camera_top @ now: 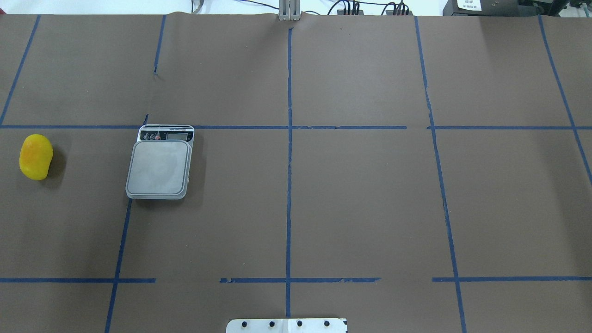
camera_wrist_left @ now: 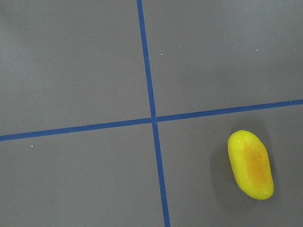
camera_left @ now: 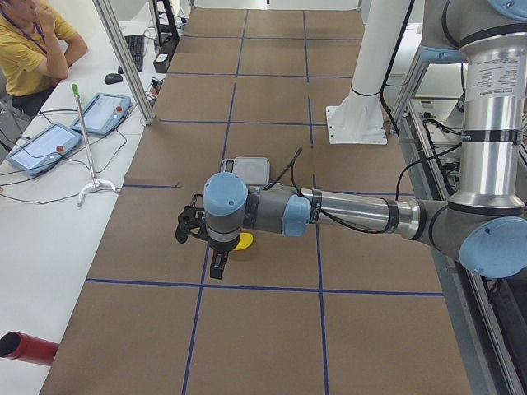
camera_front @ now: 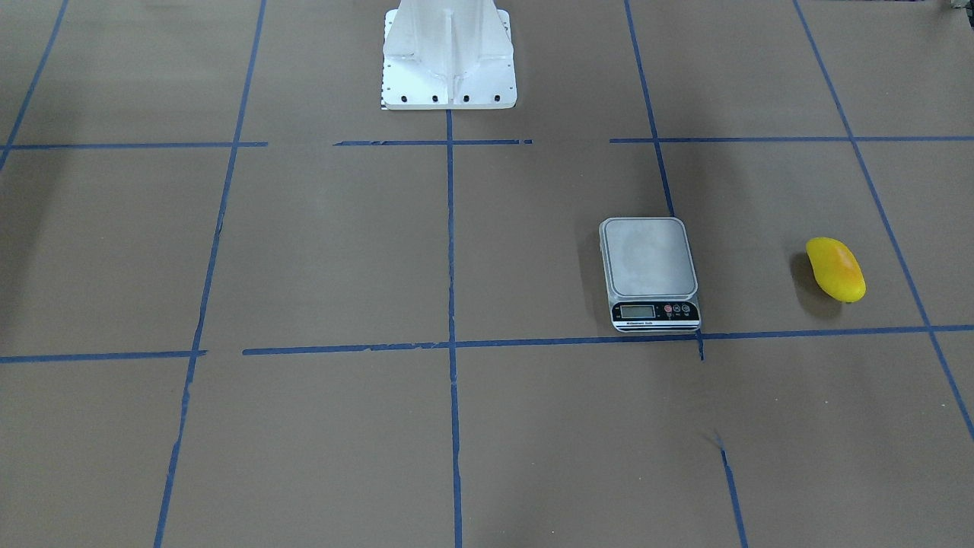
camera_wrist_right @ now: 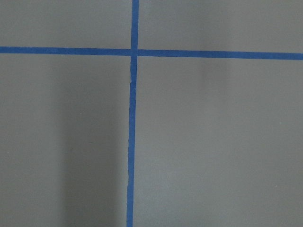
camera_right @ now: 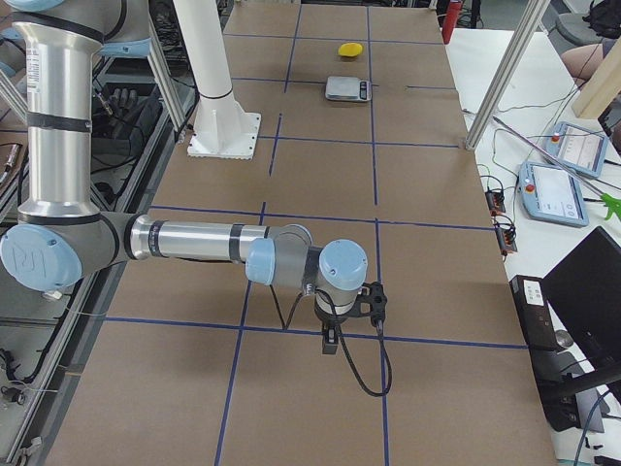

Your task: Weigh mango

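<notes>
I need to close my left gripper around the mango's middle (camera_front: 834, 268) (camera_wrist_left: 251, 164), with its fingers on the two long sides of the yellow mango.
The mango (camera_top: 35, 157) is glossy yellow with an orange blush and lies on the brown table at the far left of the overhead view. It also shows in the front view (camera_front: 835, 269) and the left wrist view (camera_wrist_left: 250, 164). The kitchen scale (camera_top: 159, 169) stands to its right with a bare platform (camera_front: 649, 259). My left gripper (camera_left: 183, 227) hovers high off to the left of the mango, which peeks out beneath the wrist (camera_left: 244, 242); I cannot tell whether it is open or shut. My right gripper (camera_right: 375, 297) hangs over the table's far half; I cannot tell its state.
The white robot pedestal (camera_front: 449, 57) stands at the table's middle edge. Blue tape lines (camera_top: 289, 138) divide the table into squares. A side bench holds tablets (camera_left: 41, 146) and a seated operator (camera_left: 29, 45); a metal post (camera_left: 123, 58) stands at the table's edge.
</notes>
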Motion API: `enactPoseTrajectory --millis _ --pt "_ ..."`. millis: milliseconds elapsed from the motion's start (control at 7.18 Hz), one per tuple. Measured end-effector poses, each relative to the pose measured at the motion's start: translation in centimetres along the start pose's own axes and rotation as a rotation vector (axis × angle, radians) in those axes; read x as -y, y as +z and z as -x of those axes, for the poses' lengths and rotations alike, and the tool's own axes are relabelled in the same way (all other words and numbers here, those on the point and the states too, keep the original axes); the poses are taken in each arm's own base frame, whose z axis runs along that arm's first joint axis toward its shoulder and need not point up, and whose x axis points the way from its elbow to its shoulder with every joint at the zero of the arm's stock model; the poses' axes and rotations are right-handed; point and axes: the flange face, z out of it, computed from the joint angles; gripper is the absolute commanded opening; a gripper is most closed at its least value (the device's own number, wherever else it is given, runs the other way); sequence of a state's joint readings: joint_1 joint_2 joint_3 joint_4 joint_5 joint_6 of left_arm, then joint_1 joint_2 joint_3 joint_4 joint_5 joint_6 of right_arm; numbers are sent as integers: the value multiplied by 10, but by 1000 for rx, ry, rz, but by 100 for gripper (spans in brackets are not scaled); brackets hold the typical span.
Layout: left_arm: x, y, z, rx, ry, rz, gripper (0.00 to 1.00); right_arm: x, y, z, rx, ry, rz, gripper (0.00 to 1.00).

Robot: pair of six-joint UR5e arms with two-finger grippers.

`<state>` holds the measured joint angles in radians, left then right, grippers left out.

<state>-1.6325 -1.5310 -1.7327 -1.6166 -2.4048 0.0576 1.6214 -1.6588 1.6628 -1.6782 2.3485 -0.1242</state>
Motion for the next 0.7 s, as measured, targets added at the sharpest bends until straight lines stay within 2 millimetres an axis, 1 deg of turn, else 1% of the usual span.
enactPoseTrajectory --millis 278,557,696 --pt "-1 -4 -5 1 9 -7 100 0 0 0 0 0 0 100" --pt "-1 -3 -4 2 -12 -6 100 0 0 0 0 1 1 100" --pt "3 5 -13 -3 -56 2 100 0 0 0 0 1 1 100"
